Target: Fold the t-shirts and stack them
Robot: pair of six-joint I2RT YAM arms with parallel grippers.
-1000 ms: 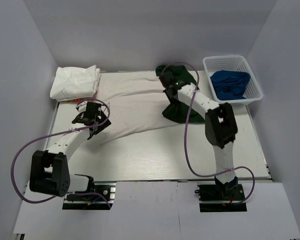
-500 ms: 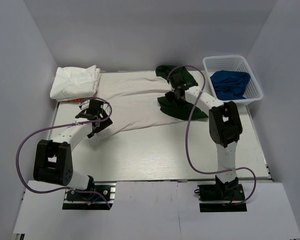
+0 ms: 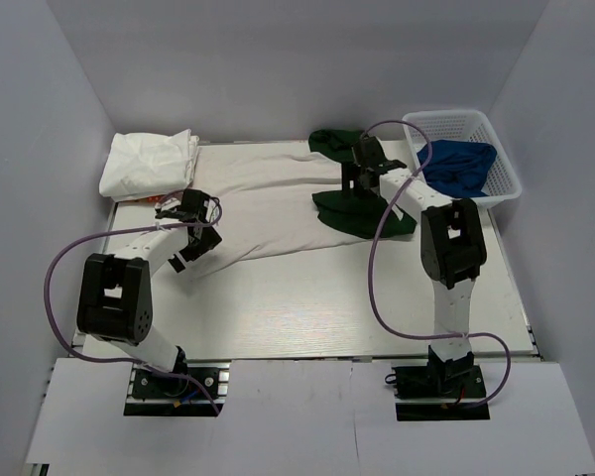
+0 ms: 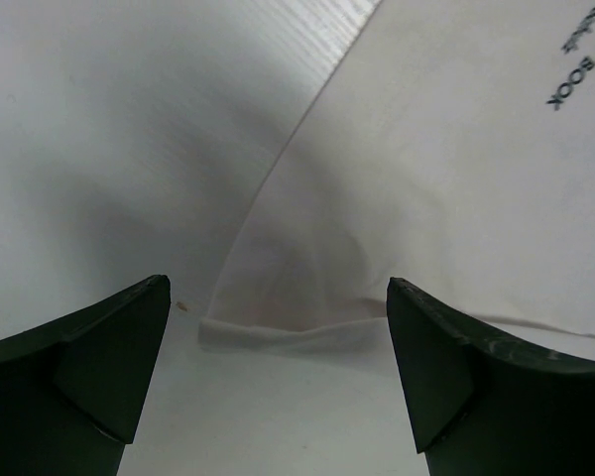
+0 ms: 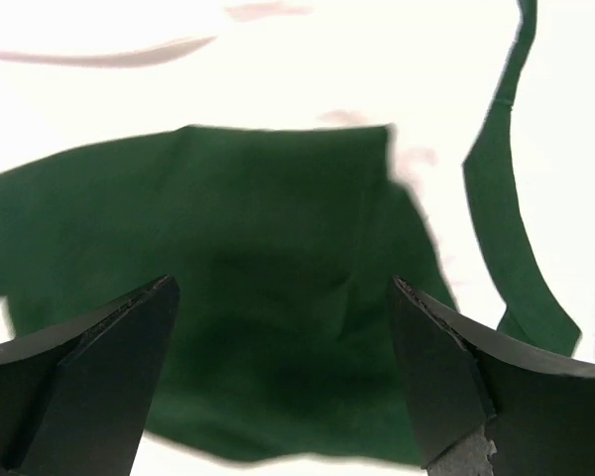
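The white t-shirt is spread out. Next, my left gripper closes on its near hem corner (image 3: 195, 275) (image 4: 263, 337), on the same side as the folded bundle.
A white t-shirt (image 3: 268, 203) lies spread across the far half of the table, with dark green parts (image 3: 349, 213) folded onto its right side. Black print (image 4: 575, 55) shows on it in the left wrist view. A folded white t-shirt bundle (image 3: 149, 164) sits at the back left corner. My left gripper (image 3: 193, 248) hovers open over the spread shirt's near left corner, and its hem (image 4: 278, 335) lies between the fingers (image 4: 109, 367), untouched. My right gripper (image 3: 352, 186) is open just above the green cloth (image 5: 278, 297), holding nothing.
A white plastic basket (image 3: 504, 171) with blue cloth (image 3: 456, 167) in it stands at the back right. A small orange item (image 3: 165, 201) lies beside the folded bundle. White walls close in the left, right and back. Bare tabletop (image 3: 307, 307) lies nearer the arm bases.
My right gripper has opened and let the green part drop flat onto the shirt, then moved a little to the right. The left arm has swung a little, gripper still open.
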